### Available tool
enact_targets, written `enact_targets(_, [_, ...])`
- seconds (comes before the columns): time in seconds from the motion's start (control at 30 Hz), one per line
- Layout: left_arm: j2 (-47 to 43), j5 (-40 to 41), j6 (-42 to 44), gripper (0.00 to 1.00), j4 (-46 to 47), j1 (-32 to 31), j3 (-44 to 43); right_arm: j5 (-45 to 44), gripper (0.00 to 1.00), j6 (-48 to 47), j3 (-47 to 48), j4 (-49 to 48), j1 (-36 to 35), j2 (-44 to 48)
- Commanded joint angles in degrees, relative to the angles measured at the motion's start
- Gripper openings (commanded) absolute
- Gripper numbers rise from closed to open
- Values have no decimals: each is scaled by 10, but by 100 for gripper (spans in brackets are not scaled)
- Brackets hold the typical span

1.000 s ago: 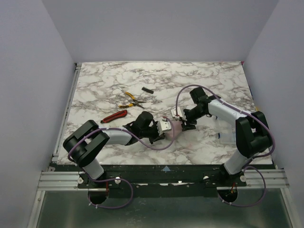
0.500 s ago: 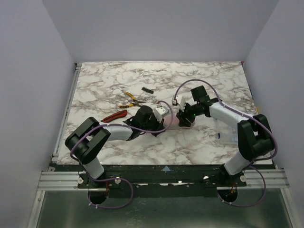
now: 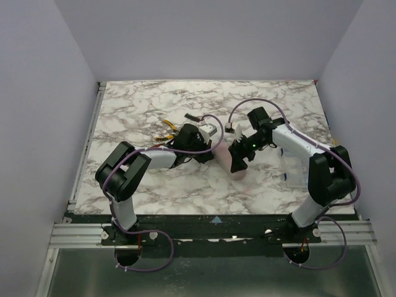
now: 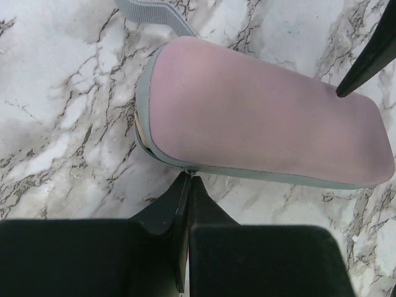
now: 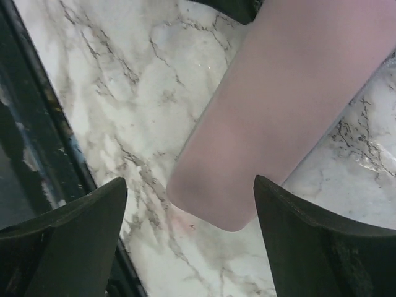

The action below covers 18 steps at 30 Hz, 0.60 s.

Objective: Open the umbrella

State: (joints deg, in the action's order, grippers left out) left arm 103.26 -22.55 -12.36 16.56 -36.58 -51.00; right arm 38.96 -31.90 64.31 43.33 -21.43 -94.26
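Observation:
Next, my right gripper takes the zip case's far end [image 3: 221, 147] first, because it is at the zip case's near end, in the way of the metal tab along the grey seam.
The zip case is a pinkish-beige oblong bundle with a grey seam, lying on the marble table [image 3: 278, 105] at mid-table. In the left wrist view the zip case [image 4: 266, 117] fills the upper frame. My left gripper [image 4: 190, 179] is shut, pinching a small metal tab on the grey seam; from above my left gripper [image 3: 216, 146] is at the zip case's far-left end. My right gripper [image 5: 189, 180] is open, its fingers on either side of the zip case's rounded end [image 5: 284, 111] without touching it; from above my right gripper [image 3: 242, 153] is over it.
Yellow-handled pliers [image 3: 167, 126] and a small black toothed piece [image 3: 193, 116] lie behind the left arm. A white item [image 3: 291, 170] sits by the right arm. A grey strap [image 4: 151, 12] lies beyond the zip case. The table's dark near edge [image 5: 37, 124] is close to the right gripper.
The left gripper has moved away from the bases, pulling the zip case's end with it. The zip case has swung so its free end points toward the near edge. The right gripper stayed over about the same spot, rising a little, turning and opening wider.

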Motion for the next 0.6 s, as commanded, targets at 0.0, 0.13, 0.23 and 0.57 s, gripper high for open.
enact_targets(0.0, [5,-28,27,0,7,-3,-20,55,86,111,62,39,10,-37])
enact_targets(0.13, [5,-36,37,0,5,-3,-25,-13,85,222,89,-37,18,-74])
enact_targets(0.23, [4,-37,44,0,2,-2,-24,-43,85,256,102,-59,20,-100])
enact_targets(0.57, [5,-42,63,0,2,-2,-20,-36,84,338,93,-128,20,-163])
